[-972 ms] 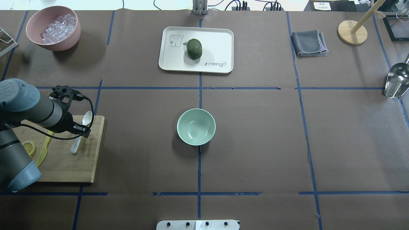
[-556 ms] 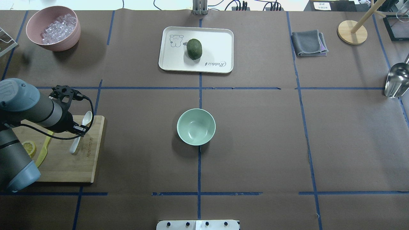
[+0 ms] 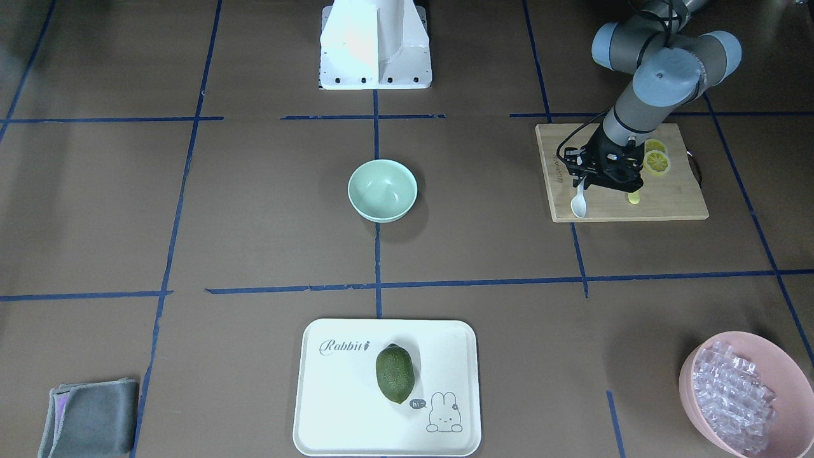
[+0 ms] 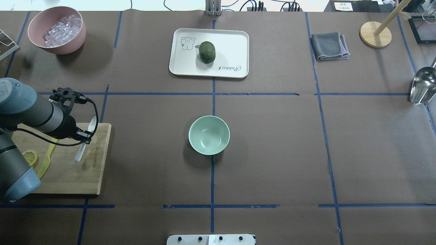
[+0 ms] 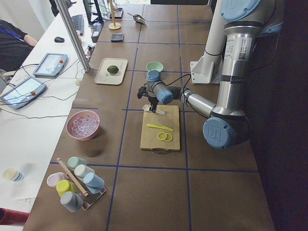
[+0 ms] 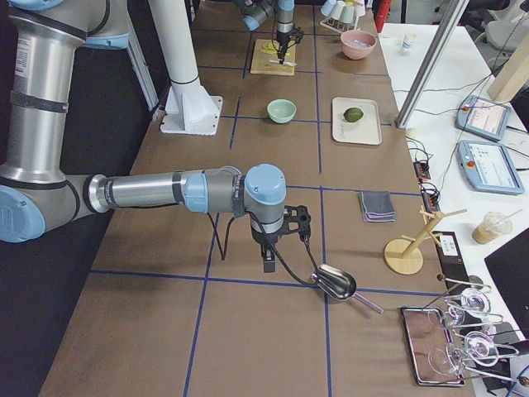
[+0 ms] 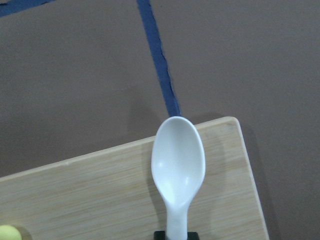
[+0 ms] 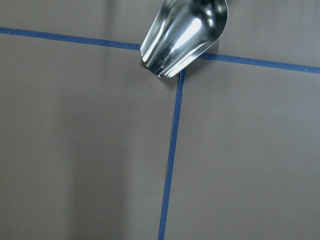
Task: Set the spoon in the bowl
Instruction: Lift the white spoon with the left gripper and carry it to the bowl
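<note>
Next, the left gripper releases the white plastic spoon inside the empty mint-green bowl (image 3: pixel 381 192) at the middle of the table.
The white plastic spoon (image 4: pixel 91 124) is over the right edge of the wooden cutting board (image 4: pixel 68 177) at the table's left. My left gripper (image 4: pixel 83 136) is shut on its handle and holds it slightly above the board. The left wrist view shows the spoon (image 7: pixel 178 162) pointing away from the gripper, over the board's corner. The spoon also shows in the front view (image 3: pixel 578 203). The mint-green bowl (image 4: pixel 209 135) stands empty at the table's middle, well to the right of the spoon. My right gripper (image 6: pixel 269 263) shows only in the right side view, so I cannot tell its state.
A yellow knife (image 4: pixel 46 163) and two lemon slices (image 4: pixel 30 157) lie on the board. A pink bowl of ice (image 4: pixel 57 30) is back left. A white tray (image 4: pixel 231 41) holds an avocado (image 4: pixel 207 52). A grey cloth (image 4: pixel 329 46) and metal scoop (image 4: pixel 422 85) are to the right.
My left gripper has risen a little with the spoon in it and drawn slightly back. The bowl has not moved.
</note>
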{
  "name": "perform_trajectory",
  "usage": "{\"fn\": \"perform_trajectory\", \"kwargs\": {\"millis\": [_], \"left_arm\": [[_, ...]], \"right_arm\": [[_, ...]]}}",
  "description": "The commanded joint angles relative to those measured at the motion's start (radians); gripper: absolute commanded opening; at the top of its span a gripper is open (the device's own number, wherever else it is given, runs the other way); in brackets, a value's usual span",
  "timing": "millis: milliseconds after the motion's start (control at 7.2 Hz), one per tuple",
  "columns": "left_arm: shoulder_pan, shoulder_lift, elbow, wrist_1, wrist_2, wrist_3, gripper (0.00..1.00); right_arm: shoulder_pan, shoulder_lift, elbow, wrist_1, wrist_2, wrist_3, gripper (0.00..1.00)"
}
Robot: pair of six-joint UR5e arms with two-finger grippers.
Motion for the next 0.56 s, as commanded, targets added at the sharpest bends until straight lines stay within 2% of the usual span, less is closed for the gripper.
{"fn": "perform_trajectory", "kwargs": {"millis": [0,278,417], "left_arm": [[-0.01,-0.054,-0.044,0.081,-0.012,-0.001,0.0],[-0.001,-0.239,-0.05,0.255,-0.009,-0.009,0.0],[0.016,-0.34,-0.017,0.267,-0.008,-0.01,0.0]], "right_arm": [[0.0,-0.001,0.001,-0.001,0.0,0.0,1.0],[0.0,-0.002,0.0,-0.001,0.0,0.0,1.0],[0.0,-0.004,0.001,-0.001,0.002,0.0,1.0]]}}
